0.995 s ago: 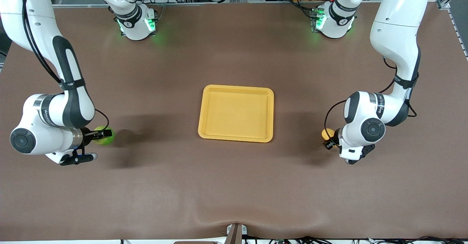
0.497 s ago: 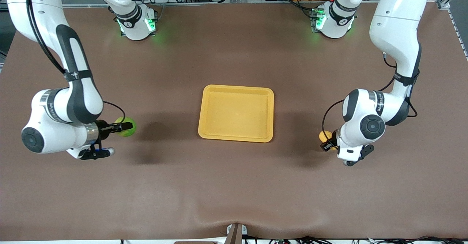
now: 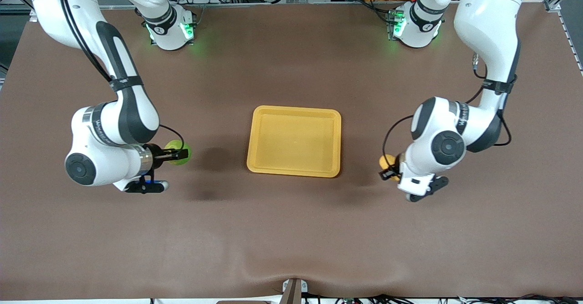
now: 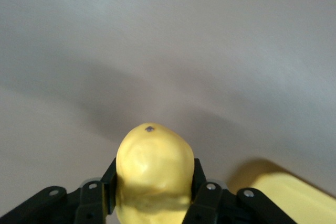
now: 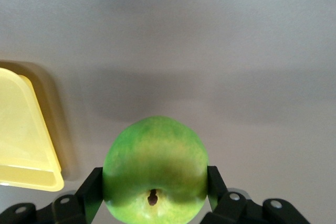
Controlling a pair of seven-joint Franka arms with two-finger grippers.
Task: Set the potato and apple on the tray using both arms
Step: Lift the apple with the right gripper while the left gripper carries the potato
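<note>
Next, I set the yellow potato on the yellow-orange tray, just inside its short edge (image 3: pixel 323 141) nearest my left gripper.
The yellow-orange tray (image 3: pixel 294 112) lies empty at the table's middle. My right gripper (image 3: pixel 176 154) is shut on the green apple (image 3: pixel 178 154) and holds it above the table, toward the right arm's end from the tray. In the right wrist view the apple (image 5: pixel 155 169) fills the space between the fingers, with a corner of the tray (image 5: pixel 23 145) beside it. My left gripper (image 3: pixel 388 166) is shut on the yellow potato (image 3: pixel 387 161), held above the table toward the left arm's end from the tray. The left wrist view shows the yellow potato (image 4: pixel 152 174) between the fingers and a tray corner (image 4: pixel 286 195).
The brown table top (image 3: pixel 291 231) is bare around the tray. The two arm bases with green lights (image 3: pixel 171 28) (image 3: pixel 412 26) stand along the table's back edge. Cables and orange items lie past that edge.
Both grippers have moved toward the tray with their loads. The right one carried the apple a long way; the left one carried the yellow potato a shorter way.
</note>
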